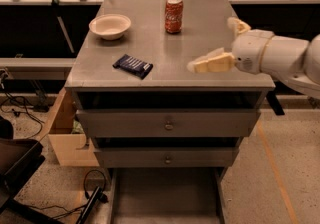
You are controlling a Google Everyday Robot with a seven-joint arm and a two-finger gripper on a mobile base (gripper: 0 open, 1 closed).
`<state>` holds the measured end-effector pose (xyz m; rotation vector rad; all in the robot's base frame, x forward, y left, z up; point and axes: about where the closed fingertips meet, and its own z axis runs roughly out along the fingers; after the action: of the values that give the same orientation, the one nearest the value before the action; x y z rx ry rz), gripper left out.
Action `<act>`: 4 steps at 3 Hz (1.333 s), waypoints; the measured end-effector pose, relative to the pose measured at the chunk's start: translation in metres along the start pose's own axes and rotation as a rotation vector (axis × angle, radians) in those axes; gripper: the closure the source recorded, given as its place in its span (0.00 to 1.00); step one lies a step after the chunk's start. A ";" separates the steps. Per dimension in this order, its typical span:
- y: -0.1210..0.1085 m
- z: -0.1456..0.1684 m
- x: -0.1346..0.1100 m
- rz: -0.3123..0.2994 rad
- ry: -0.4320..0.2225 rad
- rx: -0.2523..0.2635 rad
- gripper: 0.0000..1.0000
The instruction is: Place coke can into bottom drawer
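Note:
I will grip the red coke can's middle (174,14) next, for the bottom drawer.
The red coke can (174,15) stands upright at the back middle of the grey cabinet top (210,75). My gripper (212,43) hovers over the right side of the top, to the right of the can and nearer the front, apart from it. Its cream fingers (210,62) are spread open and hold nothing. The bottom drawer (165,193) is pulled out at the foot of the cabinet, with nothing on its flat grey floor. The two upper drawers are shut.
A cream bowl (110,25) sits at the back left of the top. A dark blue snack packet (132,65) lies near the front left. A cardboard box (62,133) stands on the floor left of the cabinet, with cables and a dark chair nearby.

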<state>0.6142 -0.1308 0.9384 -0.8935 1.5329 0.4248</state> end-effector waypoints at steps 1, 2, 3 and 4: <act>-0.023 0.068 -0.008 0.048 -0.061 -0.048 0.00; -0.052 0.119 -0.016 0.058 -0.072 -0.061 0.00; -0.086 0.177 -0.019 0.030 -0.045 -0.078 0.00; -0.108 0.208 -0.014 0.017 -0.033 -0.087 0.00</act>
<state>0.8327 -0.0455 0.9388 -0.9370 1.5018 0.5188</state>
